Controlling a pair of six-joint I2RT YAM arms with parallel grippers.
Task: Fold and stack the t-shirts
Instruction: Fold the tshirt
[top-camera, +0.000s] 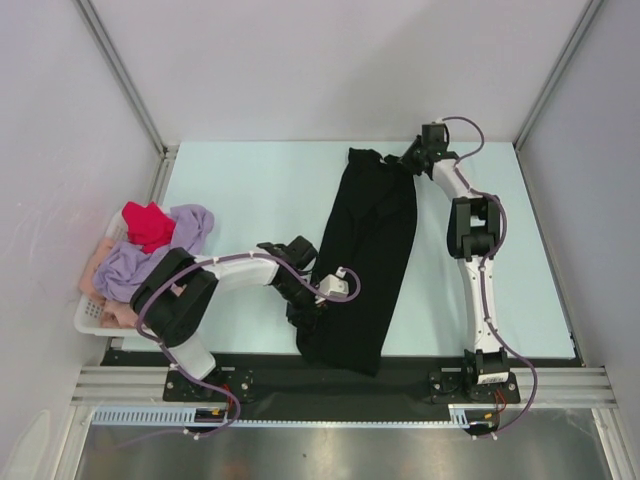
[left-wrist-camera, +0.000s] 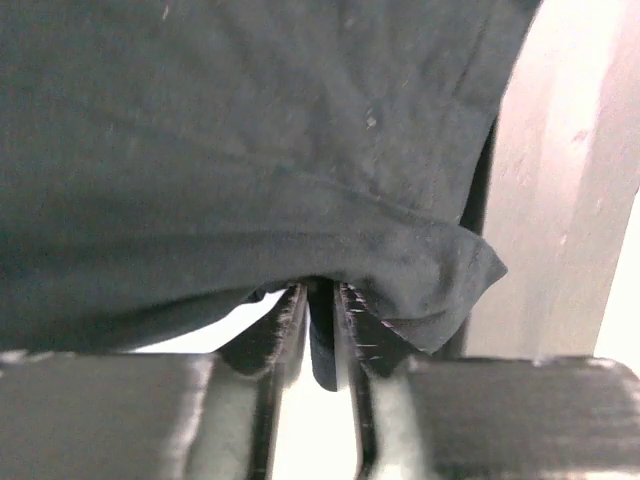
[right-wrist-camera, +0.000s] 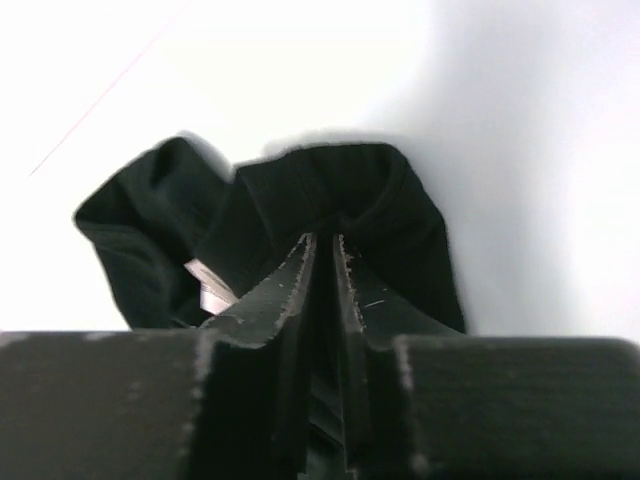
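Note:
The black t-shirt's far end lies bunched and crooked, so next my right gripper opens, retakes the t-shirt's far corner (top-camera: 406, 172) and pulls it out flat before the fold.
The black t-shirt (top-camera: 365, 250) lies stretched in a long band down the middle of the table, from the far side to the near edge. My left gripper (top-camera: 305, 300) is shut on its near left edge; in the left wrist view the black cloth (left-wrist-camera: 250, 150) hangs over the closed jaws (left-wrist-camera: 322, 295). My right gripper (top-camera: 400, 160) is shut on the far end of the shirt; in the right wrist view bunched black cloth (right-wrist-camera: 330, 195) with a white label sits between the closed jaws (right-wrist-camera: 325, 245). Red (top-camera: 148, 225), lavender (top-camera: 135, 262) and pale pink (top-camera: 100, 258) shirts lie heaped at the left.
A white lattice basket (top-camera: 90, 312) at the table's left edge holds the heap of coloured shirts. Metal frame posts rise at the far corners. A black strip and rail run along the near edge by the arm bases.

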